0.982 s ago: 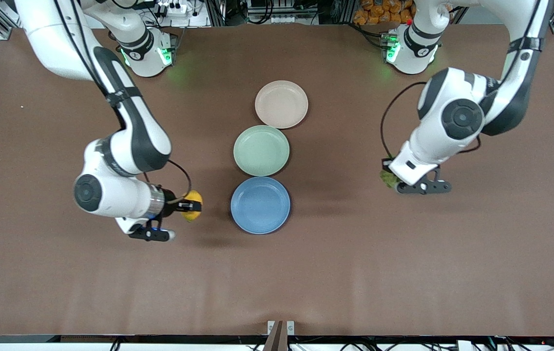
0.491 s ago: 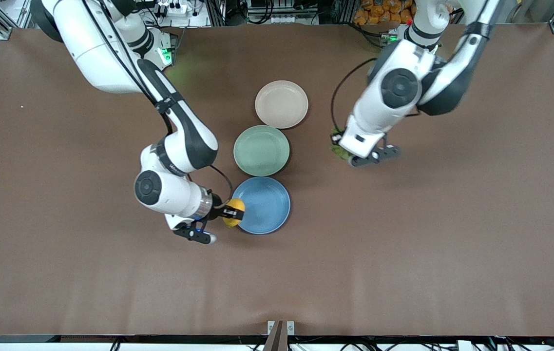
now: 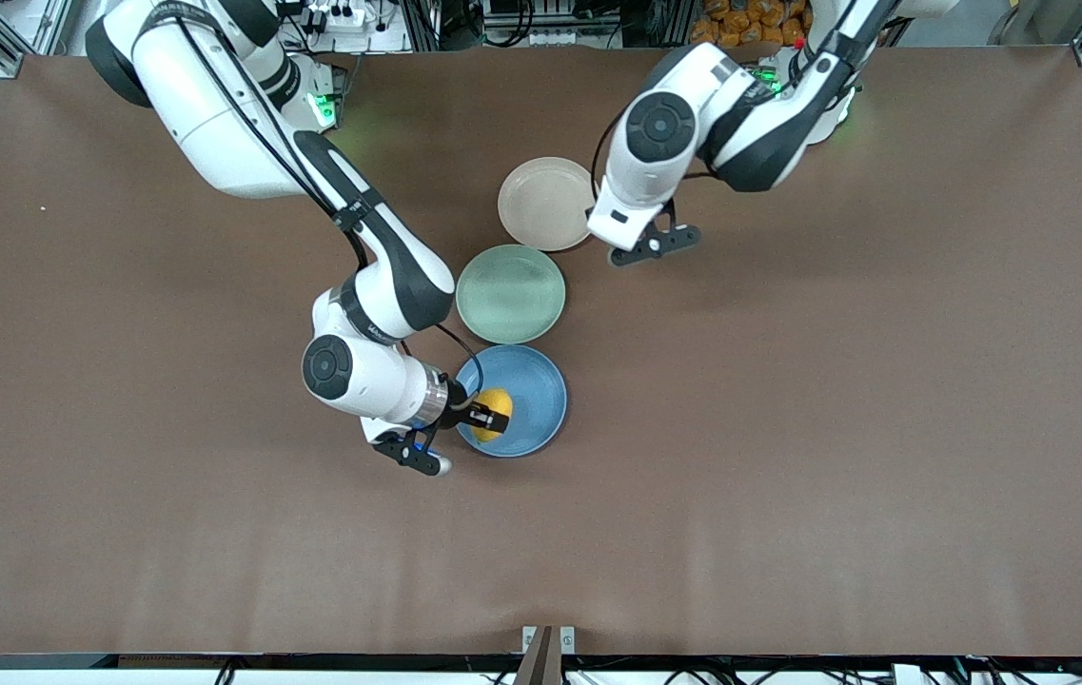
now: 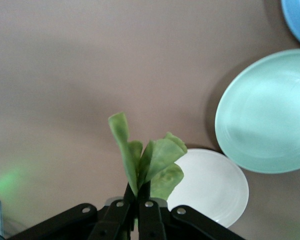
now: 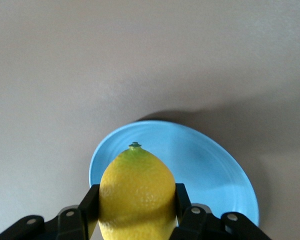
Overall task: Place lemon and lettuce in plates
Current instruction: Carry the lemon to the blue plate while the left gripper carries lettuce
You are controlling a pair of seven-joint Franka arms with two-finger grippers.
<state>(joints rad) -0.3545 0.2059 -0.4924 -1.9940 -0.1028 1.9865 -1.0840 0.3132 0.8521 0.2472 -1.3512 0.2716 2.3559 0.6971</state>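
Observation:
My left gripper is above the green lettuce leaf's spot or holding it. It will let go of the leaf near the middle of the beige-pink plate (image 3: 554,210) (image 4: 203,184).
My right gripper (image 3: 488,417) is shut on the yellow lemon (image 3: 494,412) and holds it over the blue plate (image 3: 536,390), near the rim at the right arm's end. In the right wrist view the lemon (image 5: 135,192) sits between the fingers above the blue plate (image 5: 210,165). My left gripper (image 4: 138,194) is shut on the green lettuce leaf (image 4: 152,157), beside and partly over the beige-pink plate (image 4: 215,192). In the front view the left gripper (image 3: 602,230) is at the edge of the beige-pink plate (image 3: 545,202), and the lettuce is hidden under the hand.
A pale green plate (image 3: 510,293) lies between the beige-pink plate and the blue plate, all three in a row at mid table. It also shows in the left wrist view (image 4: 270,110). Brown table surface stretches out toward both arms' ends.
My right gripper carried the lemon from over bare table to over the blue plate. My left gripper carried the lettuce toward the robots' bases, up to the beige-pink plate's edge.

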